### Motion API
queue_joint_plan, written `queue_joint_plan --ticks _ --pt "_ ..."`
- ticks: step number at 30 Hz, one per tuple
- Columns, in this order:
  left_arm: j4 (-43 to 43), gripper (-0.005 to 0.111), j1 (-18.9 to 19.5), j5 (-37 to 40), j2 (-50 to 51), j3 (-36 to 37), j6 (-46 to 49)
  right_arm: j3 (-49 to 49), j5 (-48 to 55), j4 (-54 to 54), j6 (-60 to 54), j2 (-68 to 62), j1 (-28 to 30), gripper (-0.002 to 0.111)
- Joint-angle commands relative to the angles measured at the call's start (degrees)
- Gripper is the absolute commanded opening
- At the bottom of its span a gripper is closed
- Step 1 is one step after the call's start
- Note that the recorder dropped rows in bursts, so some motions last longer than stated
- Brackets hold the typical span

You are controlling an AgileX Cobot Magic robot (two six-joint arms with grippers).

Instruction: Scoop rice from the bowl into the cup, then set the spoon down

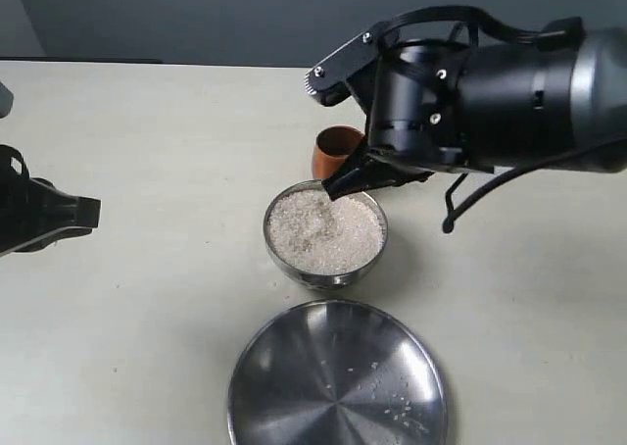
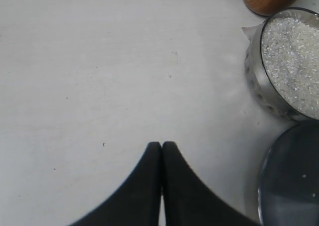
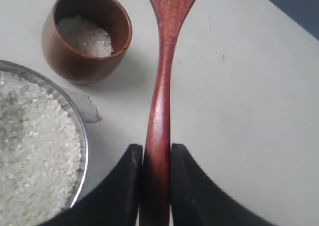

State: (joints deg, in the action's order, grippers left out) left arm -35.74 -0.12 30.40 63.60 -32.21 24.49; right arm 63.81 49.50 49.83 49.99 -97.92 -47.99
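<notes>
Next, I set the dark red wooden spoon, now held beside the wooden cup, on the flat steel plate (image 1: 321, 378) before the bowl, using my right gripper.
My right gripper (image 3: 157, 149) is shut on the slim handle of the dark red wooden spoon (image 3: 162, 76). The spoon's oval bowl is cut off at the frame edge, just past the cup. The wooden cup (image 3: 87, 34) stands upright beside the spoon and holds a little rice (image 3: 85, 36). The steel bowl (image 1: 325, 269) is heaped with rice (image 1: 323, 234), and the right gripper (image 1: 338, 185) hangs over its far rim. The cup (image 1: 336, 151) stands just behind. The arm hides the spoon in the exterior view. My left gripper (image 2: 162, 145) is shut on nothing, over bare table left of the bowl (image 2: 254, 71).
A large flat steel plate (image 1: 338, 376) with a few stray grains lies in front of the bowl, near the table's front edge. The left arm (image 1: 49, 215) stays at the far left. The tabletop is pale and plain.
</notes>
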Motion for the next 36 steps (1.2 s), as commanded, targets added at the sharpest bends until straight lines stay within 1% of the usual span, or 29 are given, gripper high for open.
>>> queue_joint_plan --ticks 1,4,7,10,13,17,24,29,33,36 --pt "0.63 0.001 -0.1 0.38 0.15 0.18 0.08 -5.06 0.42 -6.82 2.53 4.65 2.91 -0.001" --pt "0.63 0.001 -0.1 0.38 0.15 0.18 0.08 -10.92 -1.61 -9.48 2.72 8.27 4.66 -0.001" --pt "0.64 0.001 -0.1 0.0 0.15 0.18 0.08 -15.89 -3.54 -9.78 3.66 11.93 4.66 -0.001" --pt "0.64 0.001 -0.1 -0.33 0.15 0.18 0.08 -19.59 -8.08 -16.21 2.75 15.09 4.66 -0.001" --pt "0.64 0.001 -0.1 -0.42 0.15 0.18 0.08 -22.51 -10.33 -23.01 -1.09 16.51 4.15 -0.001" --pt "0.64 0.001 -0.1 -0.23 0.15 0.18 -0.03 -27.11 -10.43 -24.66 -1.39 17.82 2.11 -0.001" --pt "0.64 0.001 -0.1 -0.23 0.15 0.18 -0.03 -31.94 -10.9 -27.72 -2.0 19.69 -4.15 -0.001" --pt "0.76 0.001 -0.1 -0.23 0.15 0.18 -0.03 -32.08 -10.29 -31.2 -2.59 21.14 -11.27 -0.001" --pt "0.76 0.001 -0.1 -0.23 0.15 0.18 -0.03 -32.08 -10.25 -35.74 -4.06 21.44 -15.79 -0.001" --pt "0.76 0.001 -0.1 -0.23 0.15 0.18 -0.03 -32.08 -11.84 -36.91 -4.74 21.44 -18.98 -0.001"
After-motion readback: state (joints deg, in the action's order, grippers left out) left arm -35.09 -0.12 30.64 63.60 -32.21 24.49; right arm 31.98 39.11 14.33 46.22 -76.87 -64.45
